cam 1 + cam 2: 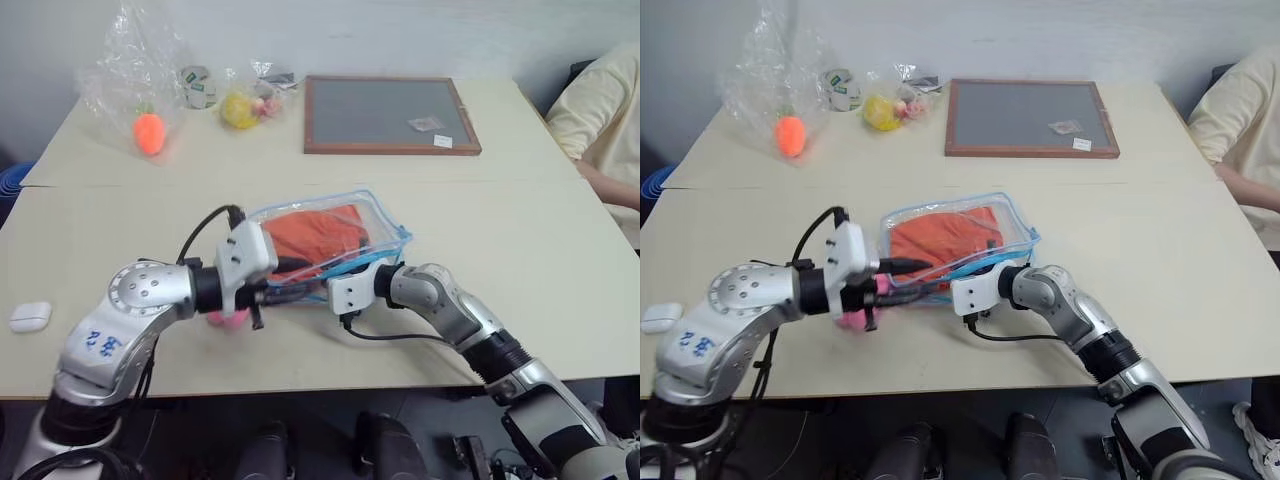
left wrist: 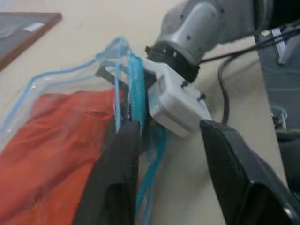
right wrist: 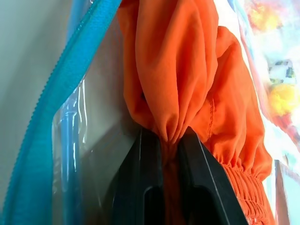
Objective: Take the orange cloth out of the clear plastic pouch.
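Observation:
The pouch is loose around my right gripper's fold of orange cloth. My left gripper should pinch the blue zipper edge [image 1: 333, 268] and hold it before my right gripper pulls.
The clear plastic pouch [image 1: 392, 238] with blue zipper trim lies on the table in front of me, and the orange cloth [image 1: 315, 230] is bunched inside it. My right gripper [image 3: 168, 137] reaches into the pouch's mouth from the right and is shut on a fold of the orange cloth. At the same opening, from the left, my left gripper [image 2: 171, 129] stands open. Its fingers [image 2: 117, 173] hover above the blue zipper edge [image 2: 136, 89], and the jaws grip nothing.
A pink plush toy [image 1: 230, 318] lies under my left wrist. Farther back are a wood-framed grey board [image 1: 385, 113], a bagged carrot toy [image 1: 149, 132], a yellow toy [image 1: 238, 110] and a tape roll [image 1: 199, 87]. A white case [image 1: 30, 316] sits at left. A person [image 1: 600, 120] sits at right.

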`<action>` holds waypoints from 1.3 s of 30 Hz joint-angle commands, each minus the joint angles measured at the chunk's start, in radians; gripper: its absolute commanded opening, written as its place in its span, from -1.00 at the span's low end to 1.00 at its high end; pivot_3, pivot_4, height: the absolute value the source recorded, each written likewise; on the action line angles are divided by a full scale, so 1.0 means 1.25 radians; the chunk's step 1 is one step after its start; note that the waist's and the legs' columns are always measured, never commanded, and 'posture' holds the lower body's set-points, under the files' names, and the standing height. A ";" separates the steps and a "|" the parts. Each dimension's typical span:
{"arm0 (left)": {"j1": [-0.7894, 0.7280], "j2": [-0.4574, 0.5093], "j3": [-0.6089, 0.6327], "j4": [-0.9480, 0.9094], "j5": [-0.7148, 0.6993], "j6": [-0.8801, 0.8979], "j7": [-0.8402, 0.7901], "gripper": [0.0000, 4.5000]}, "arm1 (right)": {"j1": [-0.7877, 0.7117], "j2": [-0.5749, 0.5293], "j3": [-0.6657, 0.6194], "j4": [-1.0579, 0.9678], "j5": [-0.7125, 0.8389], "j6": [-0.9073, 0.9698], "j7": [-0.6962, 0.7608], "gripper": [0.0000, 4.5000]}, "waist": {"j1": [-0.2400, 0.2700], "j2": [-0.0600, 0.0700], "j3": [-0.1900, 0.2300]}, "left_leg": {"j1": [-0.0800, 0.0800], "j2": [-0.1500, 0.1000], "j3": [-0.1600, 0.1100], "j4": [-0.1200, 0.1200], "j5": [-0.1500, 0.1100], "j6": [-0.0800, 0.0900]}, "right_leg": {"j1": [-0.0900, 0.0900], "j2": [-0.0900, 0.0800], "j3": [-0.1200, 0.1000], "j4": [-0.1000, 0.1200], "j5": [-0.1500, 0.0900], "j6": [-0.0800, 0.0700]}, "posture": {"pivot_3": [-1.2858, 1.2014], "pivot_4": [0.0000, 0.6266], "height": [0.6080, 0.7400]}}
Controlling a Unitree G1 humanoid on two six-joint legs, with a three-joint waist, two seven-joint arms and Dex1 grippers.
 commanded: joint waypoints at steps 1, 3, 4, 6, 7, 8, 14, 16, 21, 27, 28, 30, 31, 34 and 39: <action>-0.010 0.021 -0.079 0.044 0.139 -0.120 0.020 0.39 | 0.027 -0.008 0.014 0.009 -0.005 0.018 0.027 -0.99 | 0.002 0.000 0.000 | 0.000 0.000 0.000 0.000 0.000 0.000 | 0.000 0.000 0.000 0.000 0.000 0.000 | 0.03 -0.52 1.00; -0.034 -0.007 -0.103 0.084 0.186 -0.164 0.055 0.40 | 0.028 -0.006 0.012 0.006 -0.006 0.022 0.027 -0.99 | 0.002 0.000 0.000 | 0.000 -0.001 0.000 0.000 0.000 0.000 | 0.000 0.000 0.000 0.000 0.000 0.000 | 0.03 -0.52 1.00; -0.048 -0.031 -0.106 0.101 0.197 -0.177 0.075 0.40 | 0.029 -0.005 0.011 0.004 -0.006 0.023 0.027 -0.99 | 0.003 0.000 0.000 | 0.000 -0.001 0.000 0.000 0.000 0.000 | 0.000 0.000 0.000 0.000 0.000 0.000 | 0.03 -0.52 1.00; -0.061 -0.061 -0.111 0.119 0.212 -0.195 0.091 0.40 | 0.031 -0.005 0.010 0.001 -0.007 0.026 0.027 -0.99 | 0.001 0.000 0.000 | 0.000 0.000 0.000 0.000 0.000 0.000 | 0.000 0.000 0.000 0.000 0.000 0.000 | 0.03 -0.52 1.00; -0.062 -0.066 -0.117 0.124 0.224 -0.207 0.092 0.40 | 0.032 -0.006 0.010 -0.001 -0.006 0.027 0.027 -0.99 | 0.001 0.000 0.000 | 0.000 0.000 0.000 0.000 0.000 0.000 | 0.000 0.000 0.000 0.000 0.000 0.000 | 0.03 -0.52 1.00; -0.062 -0.070 -0.120 0.128 0.233 -0.215 0.091 0.40 | 0.033 -0.007 0.009 -0.002 -0.006 0.027 0.028 -0.99 | 0.000 0.000 0.000 | 0.000 0.000 0.001 -0.001 0.000 0.000 | 0.000 0.000 0.000 0.000 0.000 0.000 | 0.03 -0.52 1.00; -0.037 -0.072 -0.168 0.147 0.299 -0.227 0.090 0.40 | 0.032 -0.004 0.009 -0.002 -0.005 0.031 0.029 -0.99 | 0.001 0.000 0.000 | 0.000 0.000 0.001 -0.001 0.000 0.000 | 0.000 0.000 0.000 0.000 0.000 0.000 | 0.03 -0.52 1.00; -0.039 -0.076 -0.170 0.158 0.317 -0.234 0.098 0.22 | 0.030 -0.002 0.009 -0.002 -0.005 0.032 0.029 -0.99 | 0.001 0.000 0.000 | 0.000 0.000 0.001 -0.001 0.000 0.000 | 0.000 0.000 0.000 0.000 0.000 0.000 | 0.03 -0.52 1.00; -0.058 -0.102 -0.150 0.188 0.328 -0.235 0.120 -0.40 | 0.024 -0.001 0.012 0.003 -0.007 0.025 0.028 -0.99 | 0.000 0.000 0.000 | 0.000 0.000 0.001 -0.001 0.000 0.000 | 0.000 0.000 0.000 0.000 0.000 0.000 | 0.03 -0.52 1.00; -0.118 -0.229 -0.067 0.165 0.207 -0.045 0.174 -1.00 | 0.015 -0.007 0.016 0.013 -0.021 0.010 0.018 -0.99 | 0.002 -0.001 0.000 | 0.000 0.000 0.001 0.000 0.000 0.000 | 0.000 0.000 0.000 0.001 0.000 0.000 | 0.03 -0.52 1.00; -0.130 -0.248 -0.053 0.163 0.196 -0.011 0.186 -1.00 | 0.014 -0.012 0.019 0.011 -0.028 0.001 0.016 -0.99 | 0.001 -0.001 0.000 | 0.000 0.000 0.001 0.000 0.000 0.000 | 0.000 0.000 0.000 0.001 0.000 0.000 | 0.03 -0.52 1.00; -0.146 -0.267 -0.040 0.162 0.190 0.031 0.206 -1.00 | 0.013 -0.024 0.023 -0.005 -0.039 -0.016 0.018 -0.99 | 0.001 -0.001 0.000 | 0.000 0.000 0.001 0.000 0.000 0.000 | 0.000 0.000 0.000 0.001 0.000 0.000 | 0.03 -0.52 1.00; -0.150 -0.269 -0.041 0.166 0.194 0.040 0.213 -1.00 | 0.017 -0.028 0.019 -0.025 -0.030 -0.014 0.032 -0.99 | 0.001 -0.001 0.000 | 0.000 0.000 0.001 0.000 0.000 0.000 | 0.000 0.000 0.000 0.001 0.000 0.000 | 0.03 -0.52 1.00; -0.152 -0.264 -0.050 0.189 0.215 0.047 0.236 -1.00 | 0.023 -0.057 -0.004 -0.106 -0.003 -0.008 0.073 -0.99 | 0.003 -0.001 0.000 | 0.000 0.000 0.001 0.000 0.000 0.000 | 0.000 0.000 0.000 0.000 0.000 0.000 | 0.03 -0.52 1.00; -0.148 -0.259 -0.053 0.230 0.231 0.043 0.260 -1.00 | 0.042 -0.122 -0.098 -0.296 0.139 0.088 0.184 -0.99 | 0.002 0.000 0.000 | 0.000 0.000 0.000 0.000 0.000 0.000 | 0.000 0.000 0.000 0.000 0.000 0.000 | 0.03 -0.52 1.00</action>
